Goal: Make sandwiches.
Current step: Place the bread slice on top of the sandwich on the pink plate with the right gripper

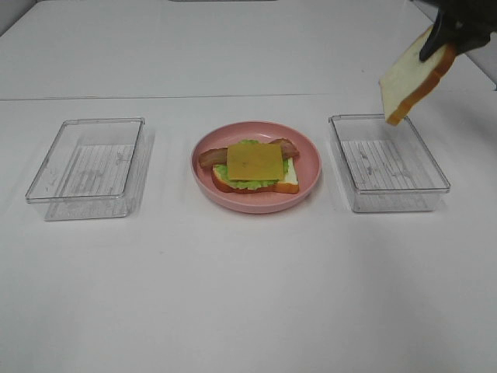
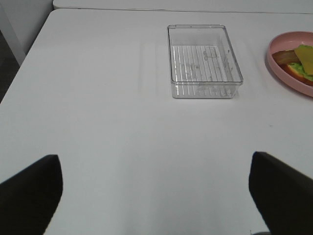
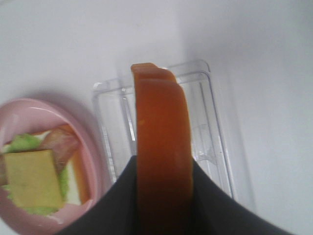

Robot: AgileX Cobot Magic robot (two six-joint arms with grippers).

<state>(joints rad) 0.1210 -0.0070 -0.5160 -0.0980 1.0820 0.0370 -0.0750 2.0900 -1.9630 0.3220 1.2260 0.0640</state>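
The robot's right gripper should release the second bread slice on the yellow cheese slice (image 1: 257,157) (image 3: 34,178), closing the sandwich on the pink plate.
On the pink plate (image 1: 307,159) in the middle lies an open sandwich (image 1: 255,165): a bread slice, green lettuce, a bacon strip and a yellow cheese slice on top. My right gripper (image 1: 441,43) hangs at the upper right, above the right tray's far corner, shut on a second bread slice (image 1: 411,76) that dangles edge-down. The right wrist view shows that bread slice's orange-brown crust (image 3: 162,156) clamped between the black fingers (image 3: 120,200). My left gripper (image 2: 155,193) stands open over bare table, away from the plate, nothing between its fingers.
An empty clear tray (image 1: 89,167) sits left of the plate and another clear tray (image 1: 388,163) right of it. The white table's far edge (image 1: 233,97) runs behind them. The left wrist view shows the left tray (image 2: 203,61) and the plate's rim (image 2: 281,63).
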